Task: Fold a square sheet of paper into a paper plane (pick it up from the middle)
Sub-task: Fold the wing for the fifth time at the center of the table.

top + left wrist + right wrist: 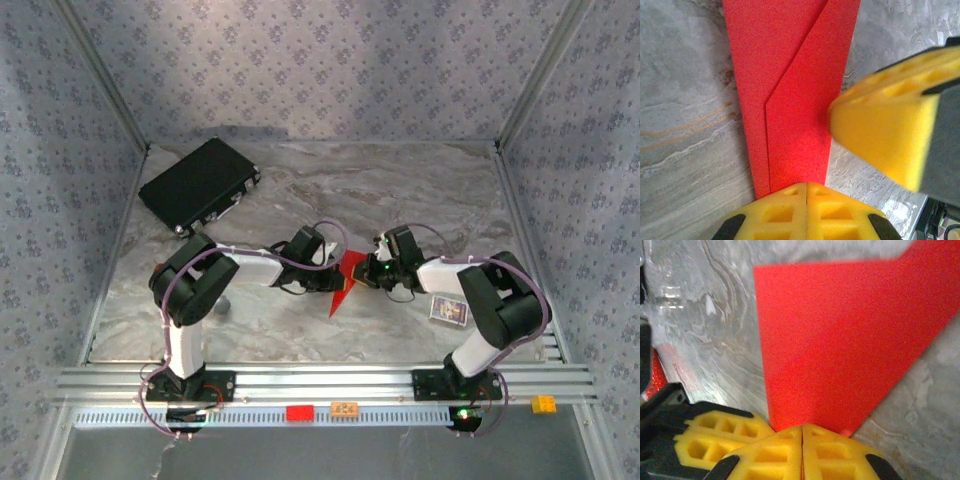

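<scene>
My left gripper is resting shut on the flat wing, so next I move both grippers back, then pinch the paper's middle fold point(746, 120) with my left gripper to lift it.
The square sheet of paper point(346, 288) lies mid-table between the two arms, folded into a bright-red creased wedge that tapers toward the near side. My left gripper point(334, 274) meets it from the left. In the left wrist view this gripper point(806, 186) is shut, its tips resting at the paper's point(795, 100) near edge, below a diagonal fold line. My right gripper point(372, 272) comes in from the right. In the right wrist view it point(802, 429) is shut on the paper's point(840, 340) corner, with red showing in the seam between its pads. The two grippers nearly touch.
A black case point(198, 185) lies at the back left. A small blue-and-white card point(449, 311) sits beside the right arm's elbow. On the front rail are a red block point(299, 413), an orange block point(346, 408) and a yellow block point(544, 404). Patterned walls enclose the table.
</scene>
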Robot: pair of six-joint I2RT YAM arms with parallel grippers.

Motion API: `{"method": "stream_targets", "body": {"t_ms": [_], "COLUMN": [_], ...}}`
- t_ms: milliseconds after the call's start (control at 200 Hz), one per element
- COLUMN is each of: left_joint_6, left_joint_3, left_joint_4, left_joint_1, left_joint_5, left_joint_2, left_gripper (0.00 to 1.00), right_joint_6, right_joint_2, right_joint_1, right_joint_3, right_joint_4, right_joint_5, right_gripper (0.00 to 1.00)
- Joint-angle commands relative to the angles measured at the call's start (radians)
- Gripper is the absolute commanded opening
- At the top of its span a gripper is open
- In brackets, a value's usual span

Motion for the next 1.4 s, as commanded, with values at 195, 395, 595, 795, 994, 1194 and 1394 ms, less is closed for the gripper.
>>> {"method": "stream_targets", "body": {"t_ms": [195,395,595,795,994,1194,1394], "left_joint_6": [-0.009,-0.014,-0.079,-0.089,-0.025,-0.019,-0.017], "left_joint_3": [-0.03,-0.026,-0.031,-0.022,-0.021,-0.028,-0.02], "left_joint_4": [-0.084,-0.09,-0.048,-0.012,-0.121,-0.114,-0.112], "left_joint_1": [-0.015,-0.016,-0.02,-0.043,0.009,0.04,0.04], "left_joint_5": [-0.036,-0.038,-0.034,-0.064,-0.088,-0.017,0.016], "left_joint_2": [0.033,0.028,-0.018,-0.138,-0.181,-0.124,-0.084], "left_gripper": [0.0,0.0,0.0,0.12,0.19,0.22,0.23], "right_joint_6": [0.032,-0.002,-0.024,-0.016,-0.001,0.009,0.005], "right_joint_2": [0.006,-0.063,-0.141,-0.157,-0.165,-0.165,-0.165], "right_joint_1": [0.009,0.004,-0.023,-0.04,-0.03,-0.006,0.006], "right_joint_3": [-0.042,-0.022,-0.03,-0.048,-0.05,-0.047,-0.039], "right_joint_4": [0.017,-0.047,-0.148,-0.166,-0.161,-0.161,-0.172], "right_joint_5": [-0.001,0.016,0.11,0.119,0.105,0.1,0.095], "right_gripper": [0.1,0.1,0.11,0.14,0.17,0.19,0.2]}}
